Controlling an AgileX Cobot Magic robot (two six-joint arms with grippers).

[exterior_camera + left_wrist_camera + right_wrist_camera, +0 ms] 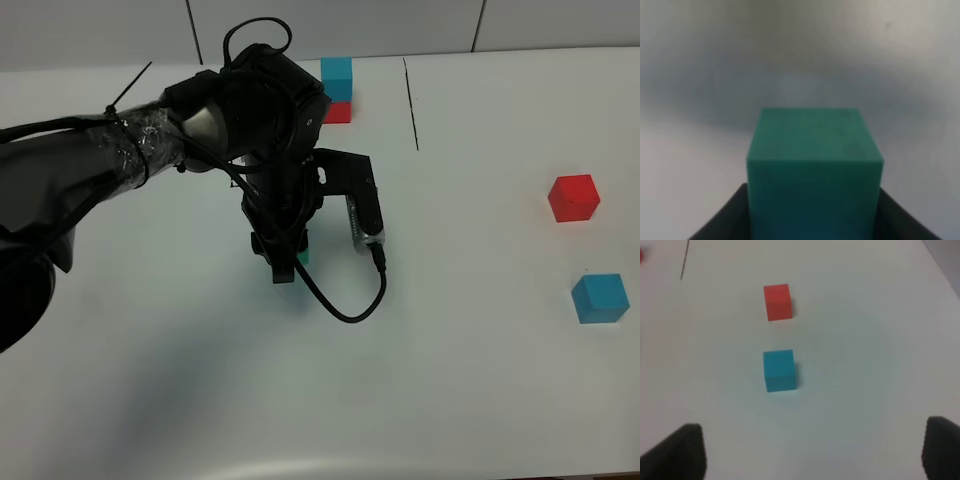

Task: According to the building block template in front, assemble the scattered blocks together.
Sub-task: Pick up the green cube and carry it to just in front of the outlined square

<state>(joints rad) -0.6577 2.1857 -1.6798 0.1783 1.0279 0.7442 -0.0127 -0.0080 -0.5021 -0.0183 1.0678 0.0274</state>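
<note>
Next, I let go of the teal-green cube with my left gripper on the bare white table [315, 254] in front of the template's stacked cubes.
My left gripper [288, 258] is shut on the teal-green cube [815, 160], which fills the left wrist view between the dark fingers [722, 222]. Overhead, only a sliver of that cube [303, 256] shows beside the arm, at mid-table. The red cube [573, 197] and blue cube [599, 298] lie apart at the right. In the right wrist view the red cube [777, 301] and blue cube [779, 370] sit ahead of my open right gripper [812, 452], which has nothing between its fingers. The template [337, 90] at the back shows blue over red; my arm hides its green cube.
A black outline line [410, 100] runs to the right of the template. The left arm [150, 140], wrapped in black, crosses the table from the left edge, and a black cable [345, 305] loops below the gripper. The right arm is out of the overhead view.
</note>
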